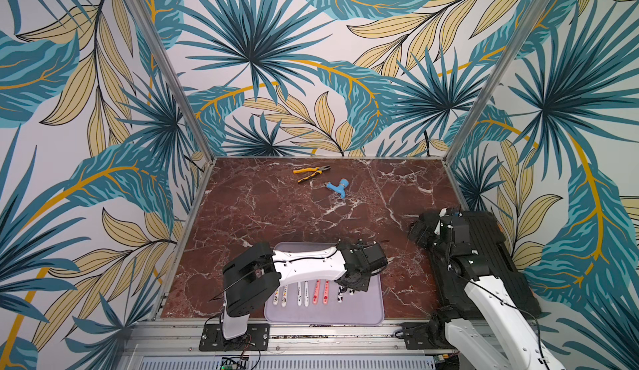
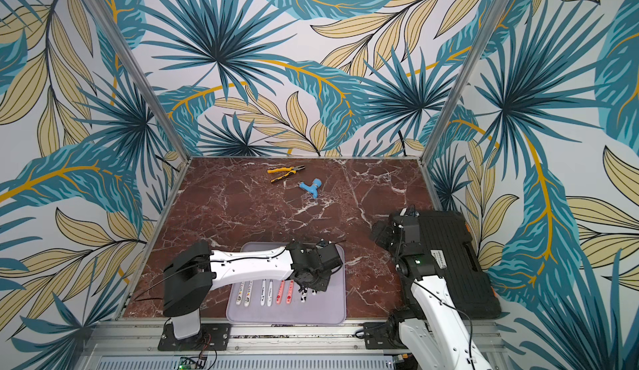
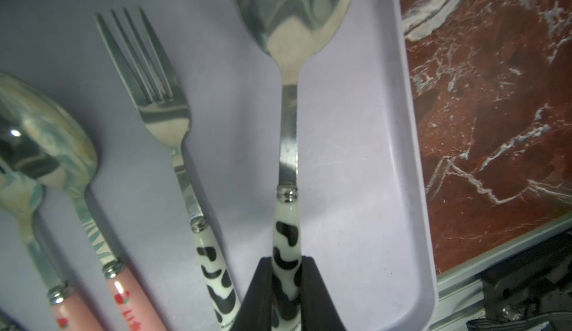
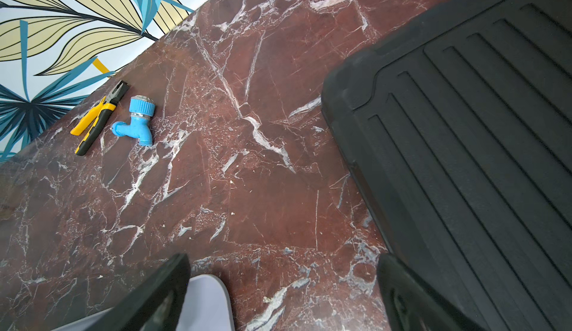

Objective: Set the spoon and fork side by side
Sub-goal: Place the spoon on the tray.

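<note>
Next, I let go of the spoon with my left gripper on the lavender tray (image 1: 349,282) (image 3: 282,197), between the matching cow-patterned fork and the nearby rim.
A spoon (image 3: 292,20) with a black-and-white cow-patterned handle runs at a slight angle to a matching fork (image 3: 161,109) over the lavender tray (image 3: 371,159). The spoon is on the side nearer the tray's rim. My left gripper (image 3: 286,270) is shut on the spoon's handle. In both top views the left gripper (image 1: 349,287) (image 2: 309,287) reaches over the right part of the tray (image 1: 373,302), and only the two cow-patterned handle ends (image 1: 345,294) show under it. My right gripper (image 4: 284,283) hangs open and empty over the marble, beside the tray's far right corner.
More cutlery lies in pairs on the tray: pink handles (image 1: 321,292) (image 3: 123,301) and white handles (image 1: 302,292). Yellow pliers (image 1: 311,172) and a blue tap (image 1: 337,187) lie near the back wall. A black case (image 1: 484,257) fills the table's right side.
</note>
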Tool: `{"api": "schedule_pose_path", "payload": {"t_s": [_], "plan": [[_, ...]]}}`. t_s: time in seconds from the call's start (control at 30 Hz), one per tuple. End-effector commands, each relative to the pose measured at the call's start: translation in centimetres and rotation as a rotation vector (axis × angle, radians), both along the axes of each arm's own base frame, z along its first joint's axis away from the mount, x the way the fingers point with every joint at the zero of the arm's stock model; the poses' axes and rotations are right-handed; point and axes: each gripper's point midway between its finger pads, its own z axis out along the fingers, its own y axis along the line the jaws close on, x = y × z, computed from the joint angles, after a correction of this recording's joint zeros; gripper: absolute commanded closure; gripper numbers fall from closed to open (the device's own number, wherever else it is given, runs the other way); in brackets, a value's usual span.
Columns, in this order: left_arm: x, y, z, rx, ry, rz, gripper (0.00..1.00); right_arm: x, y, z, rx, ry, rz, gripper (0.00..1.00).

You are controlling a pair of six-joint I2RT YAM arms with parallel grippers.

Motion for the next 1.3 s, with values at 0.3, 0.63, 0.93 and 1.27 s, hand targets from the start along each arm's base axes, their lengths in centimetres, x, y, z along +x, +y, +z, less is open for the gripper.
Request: {"api": "schedule_pose_path", "payload": {"t_s": [0.3,0.63,0.93,1.27], "plan": [[-0.4,0.7,-2.1,-0.004,0.025,0.115,0.95,-0.5,-0.1,-0.5,-0.001,-0.001,-0.001,0.00],[-0.7,1.4,-2.7,0.021,0.041,0.145,0.93,-0.5,0.1,-0.3,0.009,-0.014,0.006,0.00],[-0.8,1.8,-3.0,0.044,0.046,0.153,0.93,-0.5,0.2,-0.1,0.016,-0.024,0.009,0.01],[-0.7,2.1,-3.4,0.073,0.046,0.153,0.86,-0.5,0.3,0.0,0.017,-0.029,0.011,0.00]]}}
